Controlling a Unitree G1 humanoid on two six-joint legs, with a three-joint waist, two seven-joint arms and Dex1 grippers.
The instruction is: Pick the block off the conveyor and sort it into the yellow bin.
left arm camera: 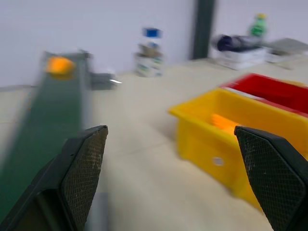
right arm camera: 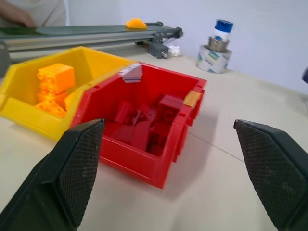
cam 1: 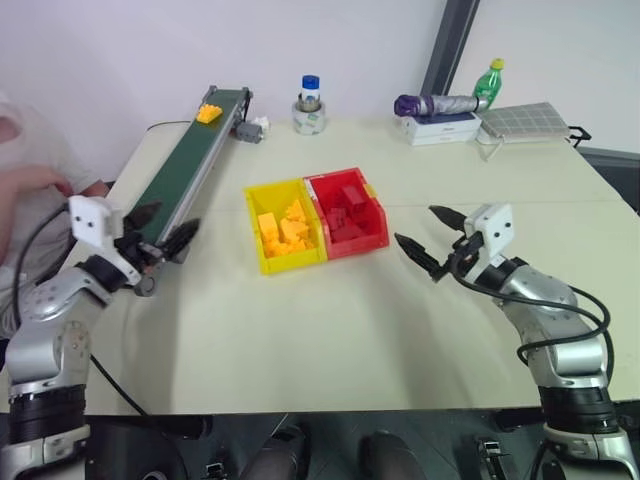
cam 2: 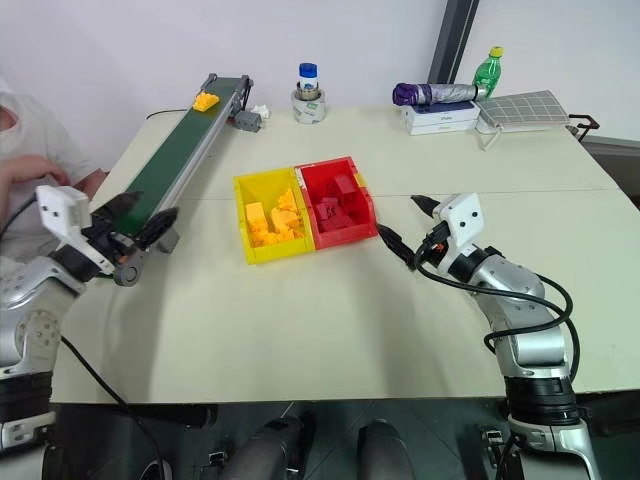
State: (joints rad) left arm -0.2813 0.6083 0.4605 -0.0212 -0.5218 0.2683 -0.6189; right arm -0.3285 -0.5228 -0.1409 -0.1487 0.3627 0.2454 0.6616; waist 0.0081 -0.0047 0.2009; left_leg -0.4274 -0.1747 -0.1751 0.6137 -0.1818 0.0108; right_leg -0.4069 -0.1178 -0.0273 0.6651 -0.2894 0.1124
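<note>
The robot's left gripper will close on the sides of the yellow-orange block once it rides down to the middle of the dark green conveyor (cam 1: 166,190).
The yellow-orange block (cam 1: 209,113) rides at the far end of the dark green conveyor (cam 1: 190,165), close to its small grey motor. My left gripper (cam 1: 165,225) hovers open over the belt's near end, far short of the block, with nothing between its fingers. The yellow bin (cam 1: 293,262) sits mid-table and holds several yellow blocks. It is joined to a red bin (cam 1: 358,243) on its right. Open and empty, my right gripper (cam 1: 416,225) hangs just right of the red bin, pointing toward it. From the right wrist view the block (right arm camera: 136,23) shows beyond both bins.
A person's arm (cam 1: 30,180) rests at the table's left edge beside the conveyor. Along the far edge stand a bottle on a tape roll (cam 1: 310,105), a folded umbrella on a box (cam 1: 435,105), a green bottle (cam 1: 488,80) and a grey pad (cam 1: 522,120).
</note>
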